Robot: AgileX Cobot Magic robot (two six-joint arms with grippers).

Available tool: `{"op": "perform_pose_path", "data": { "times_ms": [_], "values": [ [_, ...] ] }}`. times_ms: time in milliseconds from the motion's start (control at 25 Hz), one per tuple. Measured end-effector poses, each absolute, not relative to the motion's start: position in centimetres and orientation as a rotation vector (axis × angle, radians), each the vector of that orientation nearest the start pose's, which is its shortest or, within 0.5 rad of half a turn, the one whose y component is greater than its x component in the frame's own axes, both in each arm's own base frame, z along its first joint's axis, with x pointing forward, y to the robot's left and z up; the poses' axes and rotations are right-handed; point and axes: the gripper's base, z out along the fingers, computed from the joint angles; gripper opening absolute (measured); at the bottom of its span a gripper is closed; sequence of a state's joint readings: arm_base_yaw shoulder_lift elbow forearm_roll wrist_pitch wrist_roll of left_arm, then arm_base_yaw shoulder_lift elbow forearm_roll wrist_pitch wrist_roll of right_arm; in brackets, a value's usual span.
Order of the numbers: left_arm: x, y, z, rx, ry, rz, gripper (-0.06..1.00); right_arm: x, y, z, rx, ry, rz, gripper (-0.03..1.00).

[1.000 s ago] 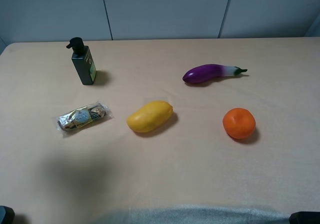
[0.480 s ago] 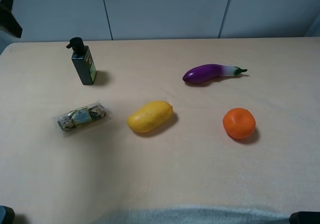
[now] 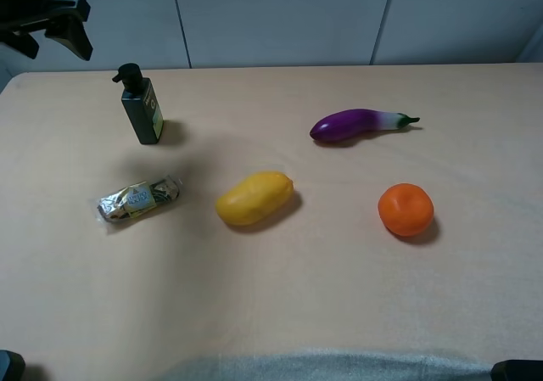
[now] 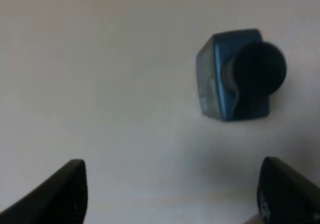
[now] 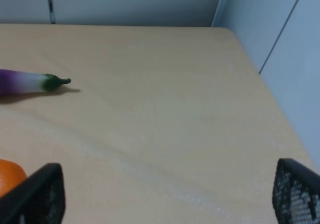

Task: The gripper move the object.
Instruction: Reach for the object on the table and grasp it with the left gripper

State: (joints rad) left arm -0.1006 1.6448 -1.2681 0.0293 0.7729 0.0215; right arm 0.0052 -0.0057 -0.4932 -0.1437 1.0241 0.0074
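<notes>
The robot's left gripper needs to grip the upper body (image 3: pixel 138 93) (image 4: pixel 231 45) of the dark green pump bottle, below the bottle's black pump top.
The object, a dark green pump bottle (image 3: pixel 142 108) with a black pump top, stands upright at the table's back left. In the left wrist view it shows from above (image 4: pixel 235 84). My left gripper (image 3: pixel 59 50) hangs high over the back left corner, to the left of the bottle and apart from it. Its dark fingers (image 4: pixel 65 194) are spread wide around nothing, so the left gripper (image 4: pixel 175 199) is open, and the bottle lies ahead of it and off to one finger's side. My right gripper (image 5: pixel 165 199) is open and empty, with mesh-patterned fingertips (image 5: pixel 297 194) over bare table.
A foil-wrapped chocolate pack (image 3: pixel 138 198) lies in front of the bottle. A yellow mango (image 3: pixel 254 198) is at the middle, an orange (image 3: pixel 405 209) to its right, and a purple eggplant (image 3: pixel 356 124) behind that, also in the right wrist view (image 5: pixel 27 81). The table's right edge (image 5: pixel 260 74) is near.
My left gripper has come into the exterior view at the top left and moved right, closer to the bottle. Its shadow has shifted up the table. The objects have not moved.
</notes>
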Motion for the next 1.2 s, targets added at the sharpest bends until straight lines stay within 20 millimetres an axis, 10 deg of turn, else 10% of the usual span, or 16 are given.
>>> {"op": "perform_pose_path", "data": {
  "times_ms": [440, 1200],
  "values": [
    [38.6, -7.5, 25.1, 0.143, 2.677, -0.098, 0.77, -0.4, -1.1, 27.9, 0.006, 2.004, -0.163, 0.63],
    [39.3, -7.2, 21.6, -0.019, 2.798, -0.004, 0.77, -0.4, -1.1, 27.9, 0.006, 2.004, -0.163, 0.63]
  ]
}}
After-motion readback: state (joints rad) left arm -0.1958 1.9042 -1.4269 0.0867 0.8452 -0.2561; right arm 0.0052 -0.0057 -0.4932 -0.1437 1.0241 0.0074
